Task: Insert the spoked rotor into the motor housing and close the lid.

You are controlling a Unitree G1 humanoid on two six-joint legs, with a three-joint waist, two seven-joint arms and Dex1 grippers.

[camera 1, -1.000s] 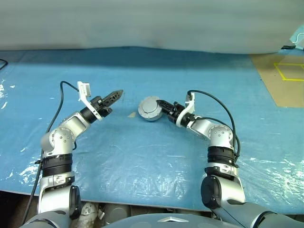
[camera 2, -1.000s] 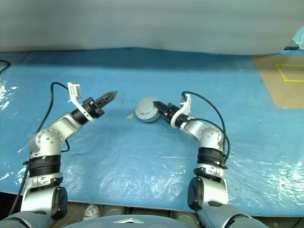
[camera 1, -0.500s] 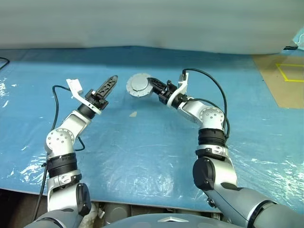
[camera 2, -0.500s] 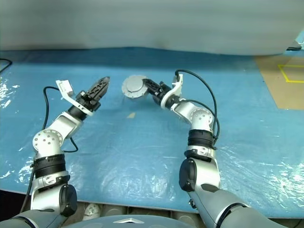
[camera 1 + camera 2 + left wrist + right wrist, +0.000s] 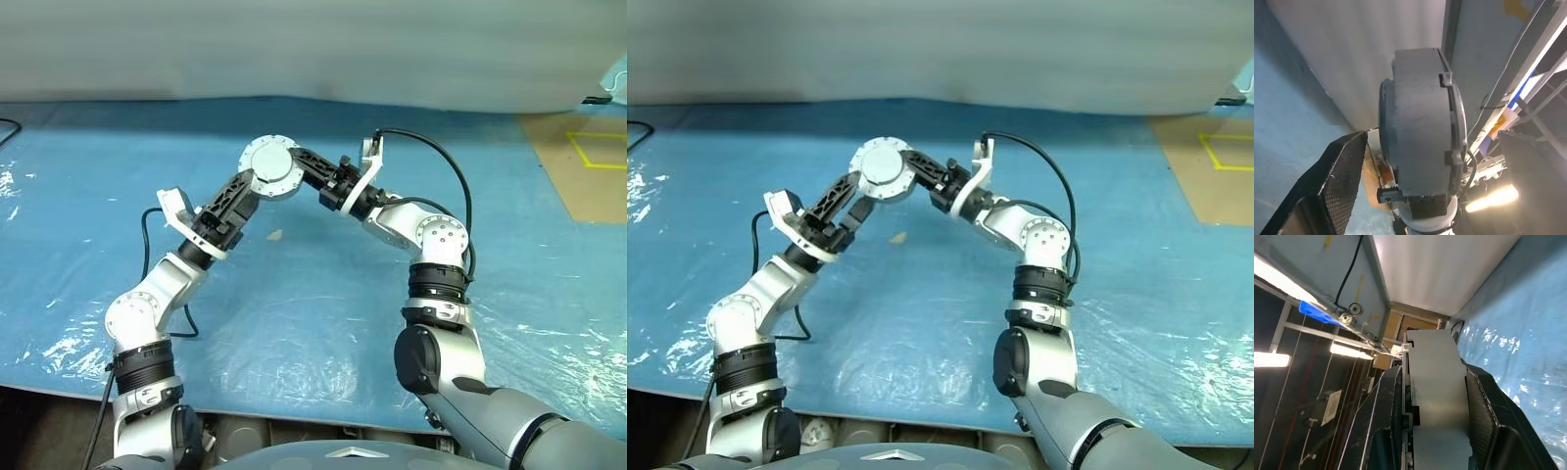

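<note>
My right gripper will set the motor housing, now in the air above the blue table, down next to the small tan scrap, toward the brown board [image 5: 320,232].
My right gripper [image 5: 294,172] is shut on the motor housing [image 5: 1435,396], a round silver can, and holds it in the air above the blue table. The lid [image 5: 271,168] sits on the can, its smooth face with small rim bolts turned toward the head camera. One black finger [image 5: 1484,406] lies along each side of the can. From the lower left, my left gripper [image 5: 248,191] reaches up, open, with its fingertips at the can's lower left edge. I cannot tell whether they touch it. In the left wrist view the can [image 5: 1420,137] stands edge-on just ahead of one finger [image 5: 1337,176]. The spoked rotor is hidden.
A crinkled blue plastic sheet [image 5: 294,304] covers the table. A small tan scrap [image 5: 275,235] lies on it below the raised can. A pale sheet hangs along the far edge. At the far right is a brown board [image 5: 588,166] with yellow tape.
My right gripper has carried the housing up and to the left. My left gripper has opened, rolled, and swung right so that its fingertips now reach the housing.
</note>
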